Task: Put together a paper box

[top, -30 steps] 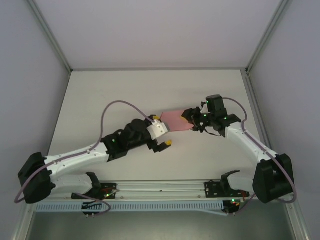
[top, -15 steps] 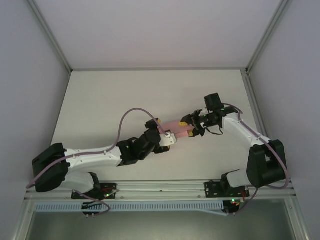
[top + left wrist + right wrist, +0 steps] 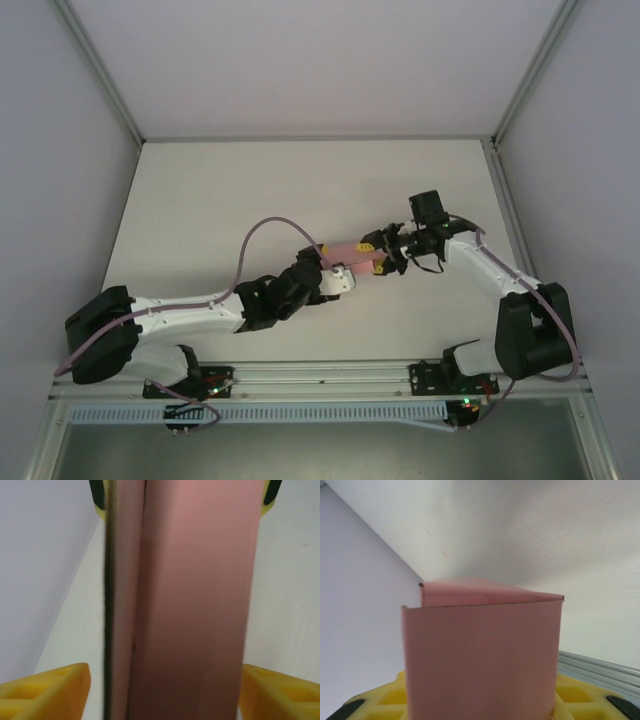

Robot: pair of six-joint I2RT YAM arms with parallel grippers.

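Note:
The box's gaping end is spanned by my right gripper, so it should back off and pinch the box's loose edge (image 3: 422, 607) while my left gripper holds the box.
The paper box (image 3: 352, 255) is a pale pink folded sleeve held above the table between the two arms. My right gripper (image 3: 375, 255) is shut on its right end. In the right wrist view the box (image 3: 480, 655) stands up out of the yellow fingers (image 3: 580, 695), its open top edge showing. My left gripper (image 3: 333, 268) straddles the box's left end. In the left wrist view the box (image 3: 195, 600) runs lengthwise between my yellow fingers (image 3: 55, 685). A strip of table shows between the left finger and the card, and the right finger sits against the card's edge.
The white table (image 3: 220, 190) stretches behind and to the left of the arms. Grey side walls and metal frame posts (image 3: 100, 70) enclose it. A rail with cable trunking (image 3: 320, 378) runs along the near edge between the arm bases.
My left arm has swung right and down to the box, and its jaws have narrowed around the left end. The box now looks narrower, turned more edge-on. My right gripper kept its hold.

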